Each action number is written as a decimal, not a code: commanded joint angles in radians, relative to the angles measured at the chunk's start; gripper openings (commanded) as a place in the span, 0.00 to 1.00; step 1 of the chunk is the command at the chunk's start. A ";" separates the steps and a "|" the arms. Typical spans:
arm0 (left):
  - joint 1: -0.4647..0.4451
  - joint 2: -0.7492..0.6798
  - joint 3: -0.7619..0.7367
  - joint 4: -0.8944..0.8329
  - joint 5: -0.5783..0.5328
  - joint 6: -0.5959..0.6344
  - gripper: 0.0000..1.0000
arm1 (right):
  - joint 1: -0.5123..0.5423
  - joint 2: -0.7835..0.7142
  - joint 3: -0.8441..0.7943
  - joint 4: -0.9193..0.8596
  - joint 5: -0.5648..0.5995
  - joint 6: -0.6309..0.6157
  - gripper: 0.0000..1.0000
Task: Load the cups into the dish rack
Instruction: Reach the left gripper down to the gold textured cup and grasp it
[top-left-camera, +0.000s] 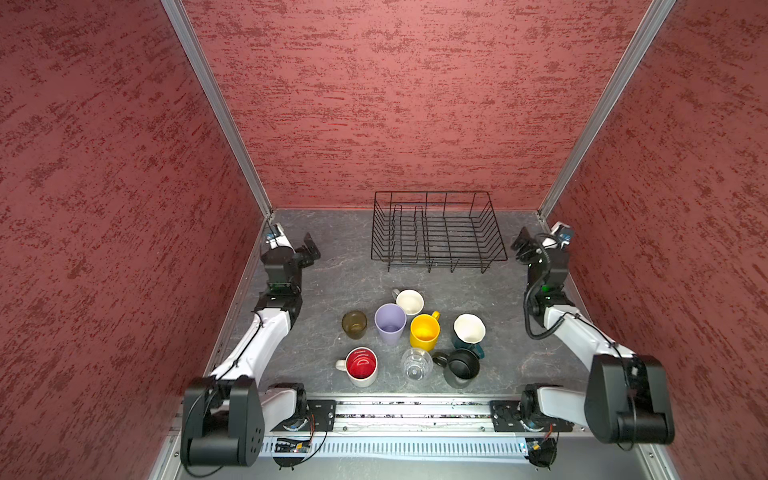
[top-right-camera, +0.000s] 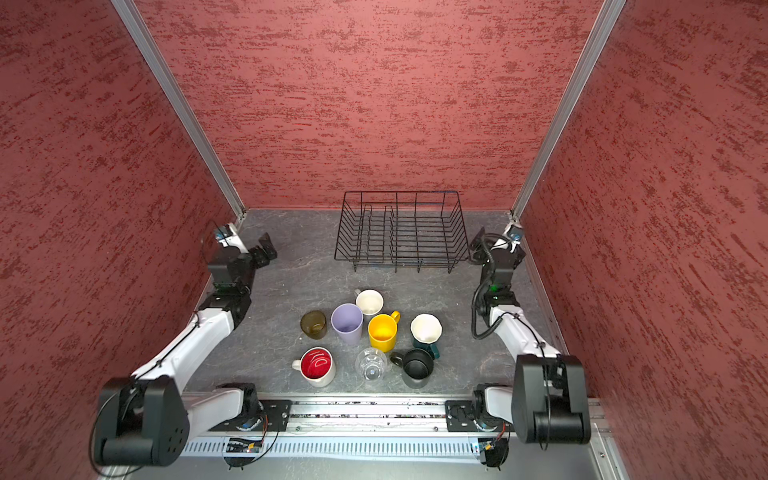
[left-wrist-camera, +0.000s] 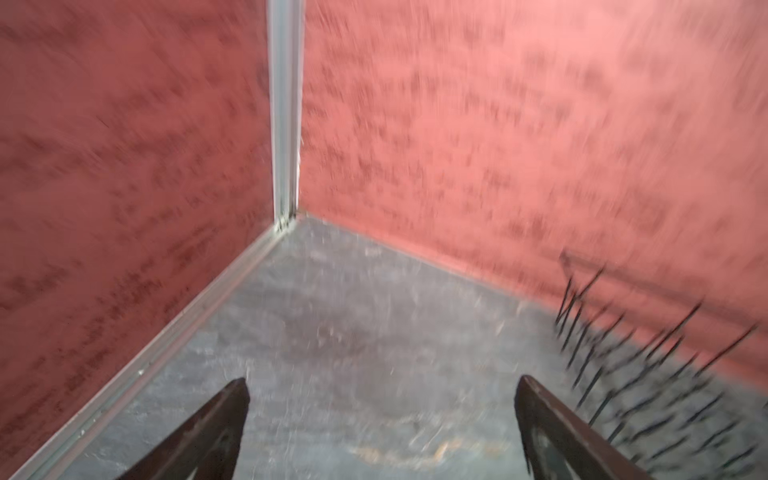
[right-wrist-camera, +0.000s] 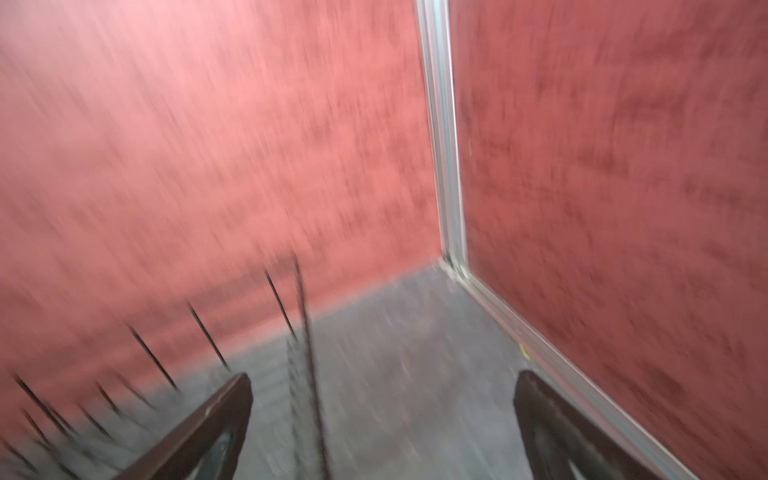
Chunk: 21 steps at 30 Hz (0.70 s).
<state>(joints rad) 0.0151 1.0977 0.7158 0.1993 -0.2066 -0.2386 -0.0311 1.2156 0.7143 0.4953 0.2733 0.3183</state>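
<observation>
The robot's left gripper should next move to the amber glass's rim (top-left-camera: 344, 322), on the side away from the lilac tumbler, and close there.
Several cups stand upright in a cluster on the grey table: amber glass (top-left-camera: 354, 324), lilac tumbler (top-left-camera: 390, 322), grey mug with cream inside (top-left-camera: 409, 302), yellow mug (top-left-camera: 424, 330), teal mug with white inside (top-left-camera: 469, 328), white mug with red inside (top-left-camera: 361, 365), clear glass (top-left-camera: 416, 363) and black mug (top-left-camera: 461, 368). Behind them, the black wire dish rack (top-left-camera: 438, 260) (top-right-camera: 401, 261) sits empty by the back wall. My left gripper (top-left-camera: 309, 249) (left-wrist-camera: 382, 380) is open left of the rack. On the rack's right, my right gripper (top-left-camera: 523, 247) (right-wrist-camera: 382, 376) is open too. Neither holds anything.
Red textured walls close in the table on three sides, with metal posts in the back corners (left-wrist-camera: 286, 124) (right-wrist-camera: 442, 145). Both wrist views are blurred; rack wires (left-wrist-camera: 623, 353) (right-wrist-camera: 303, 332) show at their edges. A metal rail (top-left-camera: 415, 411) runs along the front.
</observation>
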 joint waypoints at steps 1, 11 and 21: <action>0.032 -0.107 0.042 -0.358 0.157 -0.098 1.00 | -0.011 -0.072 0.031 -0.253 -0.210 0.200 0.99; 0.079 -0.091 0.283 -1.128 0.448 -0.191 0.89 | -0.012 -0.121 0.104 -0.588 -0.293 0.170 0.99; -0.160 -0.141 0.217 -1.351 0.376 -0.340 0.77 | -0.007 -0.088 0.149 -0.679 -0.344 0.144 0.99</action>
<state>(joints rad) -0.0986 0.9752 0.9470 -1.0466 0.2211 -0.5140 -0.0364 1.1164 0.8436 -0.1406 -0.0319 0.4595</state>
